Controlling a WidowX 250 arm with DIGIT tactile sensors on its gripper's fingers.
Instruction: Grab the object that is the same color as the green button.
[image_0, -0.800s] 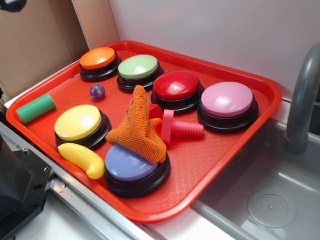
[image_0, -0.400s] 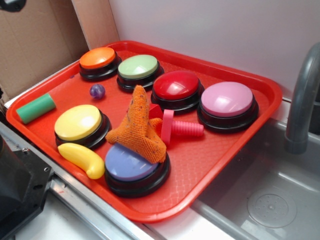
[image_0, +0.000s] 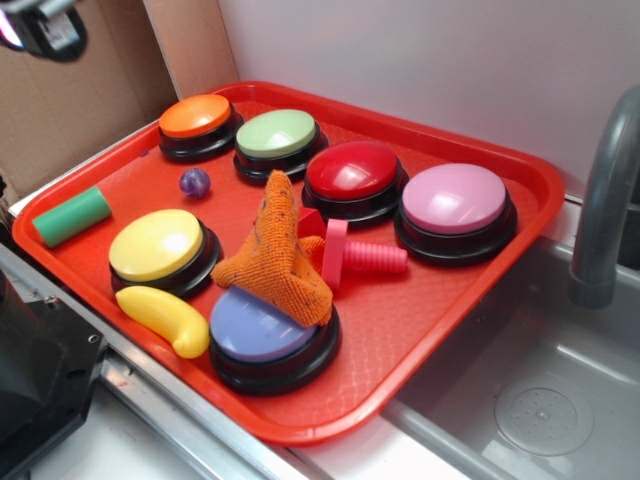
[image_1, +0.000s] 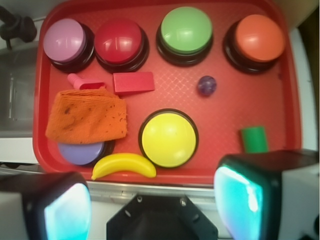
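Observation:
My gripper needs to close around the middle of the small teal-green cylinder (image_0: 73, 217) (image_1: 256, 147), since the color of that cylinder is the same as the green button's.
The small teal-green cylinder (image_0: 70, 216) lies at the left edge of the red tray (image_0: 470, 285); in the wrist view the cylinder (image_1: 254, 139) shows just above my right finger. The pale-green dome button (image_0: 276, 135) stands in the tray's back row, between the orange and red buttons, and appears as the green button (image_1: 186, 30) at the top of the wrist view. My gripper (image_1: 155, 200) hangs high over the tray's near edge, open, with nothing between its fingers. In the exterior view only a part of the gripper (image_0: 45, 28) shows, at the top left corner.
Also on the tray are orange (image_0: 195, 118), red (image_0: 352, 170), pink (image_0: 455, 198), yellow (image_0: 156, 245) and purple (image_0: 255, 335) buttons, an orange cloth (image_0: 275, 255), a yellow banana (image_0: 165, 318), a purple ball (image_0: 195, 182) and a pink peg (image_0: 365, 258). A sink with a faucet (image_0: 605, 200) lies to the right.
More of my gripper has come into the exterior view's top left corner, moving right and down. Nothing on the tray has moved.

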